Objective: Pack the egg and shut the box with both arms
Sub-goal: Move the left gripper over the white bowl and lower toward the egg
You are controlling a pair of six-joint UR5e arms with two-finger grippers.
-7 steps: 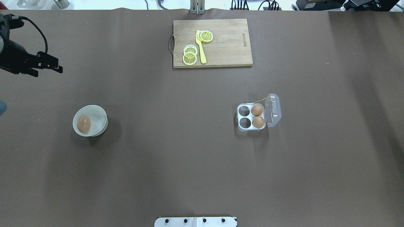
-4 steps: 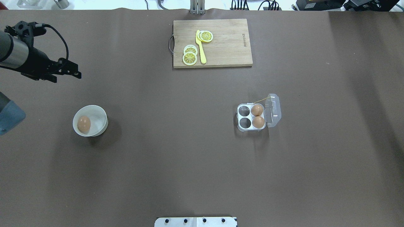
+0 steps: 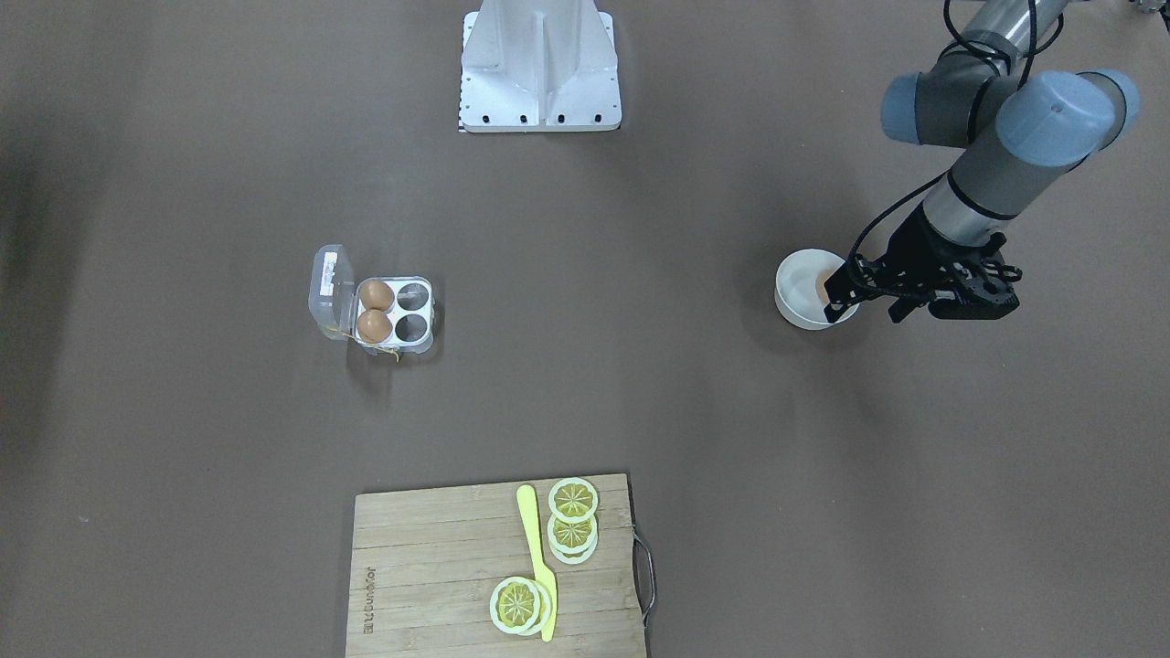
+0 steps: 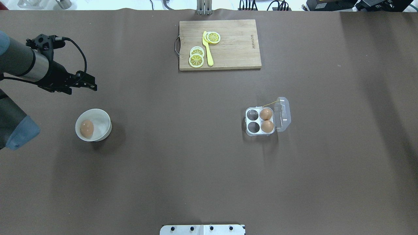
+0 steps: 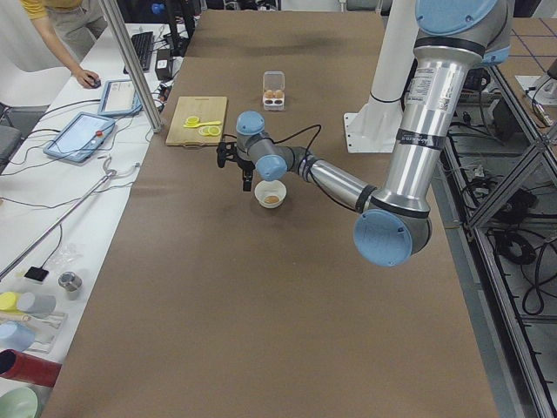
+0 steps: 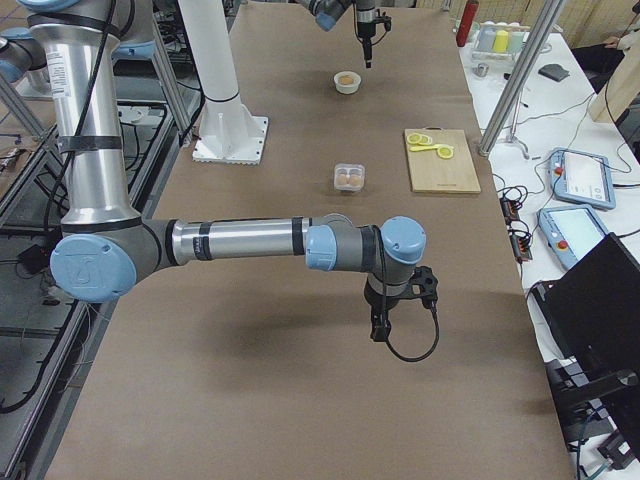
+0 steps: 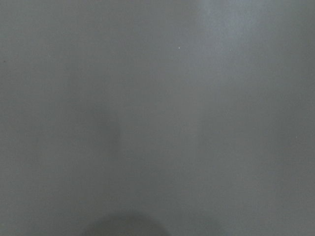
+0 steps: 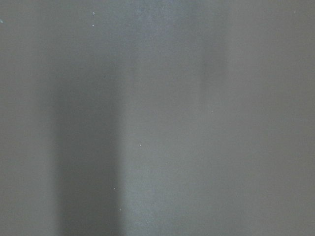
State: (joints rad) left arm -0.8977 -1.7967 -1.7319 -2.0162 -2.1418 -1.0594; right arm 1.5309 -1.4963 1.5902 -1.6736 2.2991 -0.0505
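Next, I reach into the white bowl with my left gripper to get the brown egg, and close it on the egg's sides (image 3: 823, 287).
A brown egg (image 4: 87, 128) lies in a white bowl (image 4: 104, 119) on the table's left. The clear four-cup box (image 4: 260, 121) stands right of centre with its lid (image 4: 282, 114) open to the right. Two eggs (image 4: 265, 114) fill its right cups and the two left cups are empty. My left gripper (image 4: 82, 89) is open and empty, raised beyond the bowl. In the front view it (image 3: 864, 318) overlaps the bowl's rim (image 3: 795, 274). My right gripper (image 6: 378, 330) shows only in the right side view, far from the box (image 6: 348, 178); it is open and empty.
A wooden cutting board (image 4: 235, 45) with lemon slices (image 4: 196, 60) and a yellow knife (image 4: 208, 52) lies at the far middle. The white robot base (image 3: 539, 73) is at the near edge. Both wrist views show only blurred brown table.
My left arm has swung rightward and nearer into the overhead view, bringing the open gripper closer to the bowl. The egg, bowl and box have not moved.
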